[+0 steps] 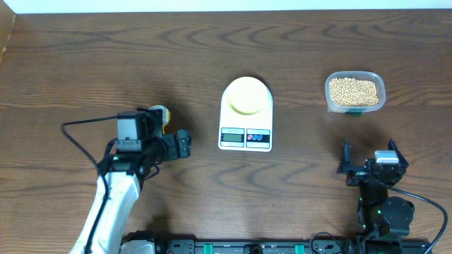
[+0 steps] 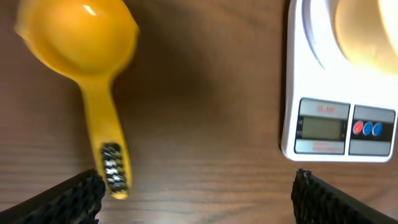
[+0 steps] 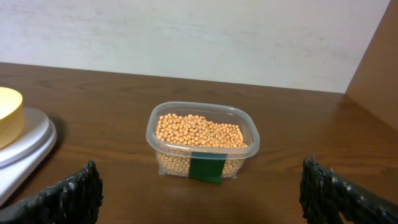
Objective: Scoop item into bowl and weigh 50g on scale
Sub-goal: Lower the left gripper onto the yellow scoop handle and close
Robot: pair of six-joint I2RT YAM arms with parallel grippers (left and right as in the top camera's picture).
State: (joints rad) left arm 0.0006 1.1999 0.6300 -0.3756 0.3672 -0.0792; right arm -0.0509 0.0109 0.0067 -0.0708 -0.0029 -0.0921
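Note:
Next, my left gripper centers its fingers over the scoop's handle and grips closer to its cup (image 2: 98, 96), because the handle end lies beside one of its fingers.
The white scale (image 1: 245, 123) stands mid-table with the pale yellow-green bowl (image 1: 247, 95) on its platform. Tan beans (image 1: 353, 89) fill a clear tub (image 1: 378, 83) at the right. A yellow scoop (image 1: 162, 113) lies left of the scale, mostly hidden under my left arm. My left gripper (image 1: 164, 137) is open just to the near right of the scoop. In the left wrist view the scoop (image 2: 87, 56) lies ahead with its handle end beside the left finger (image 2: 68, 199), and the scale (image 2: 317, 87) sits at the right. My right gripper (image 1: 371, 161) is open, nearer than the tub (image 3: 202, 140) and apart from it.
The dark wooden table runs to a pale wall behind the tub. A wooden side panel (image 3: 379, 68) rises at the far right. Arm bases and cables sit along the table's near edge (image 1: 233, 247).

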